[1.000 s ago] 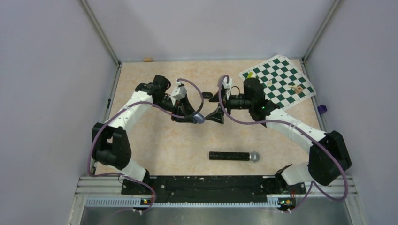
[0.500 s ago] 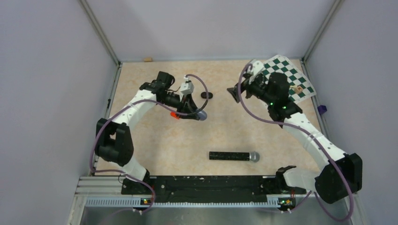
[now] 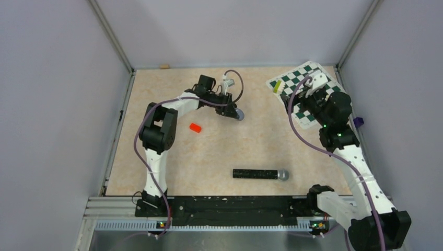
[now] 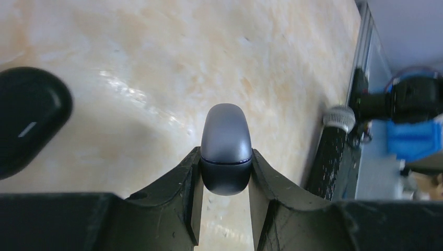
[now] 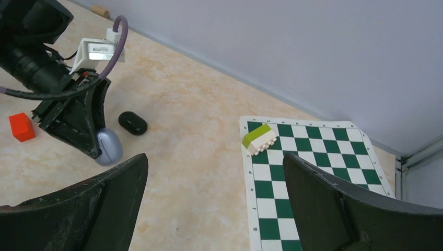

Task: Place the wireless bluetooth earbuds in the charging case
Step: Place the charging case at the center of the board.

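My left gripper is to release the oval grey-blue earbud case, now held edge-on beside the black case, on the table [image 3: 228, 121] in front of the black charging case.
The charging case [image 5: 132, 123] is a glossy black oval pod lying on the table. It also shows at the left edge of the left wrist view [image 4: 26, 117]. My left gripper [image 3: 236, 111] is shut on an oval grey-blue earbud case [image 4: 225, 141], held edge-on just beside the black case. It shows in the right wrist view too [image 5: 99, 144]. My right gripper [image 5: 214, 157] is open and empty, above the edge of the chessboard [image 3: 292, 79], well to the right of the black case. No earbuds are in view. In the top view the black case is hidden by the left gripper.
A red block [image 3: 195, 127] lies left of the left gripper. A long black microphone [image 3: 260, 174] lies near the front. A green and white brick [image 5: 259, 138] sits on the chessboard's corner. A small wooden piece [image 3: 164, 66] lies at the back wall.
My left gripper has moved back and right with the grey-blue case, uncovering the red block. My right arm has drawn away to the right, over the chessboard.
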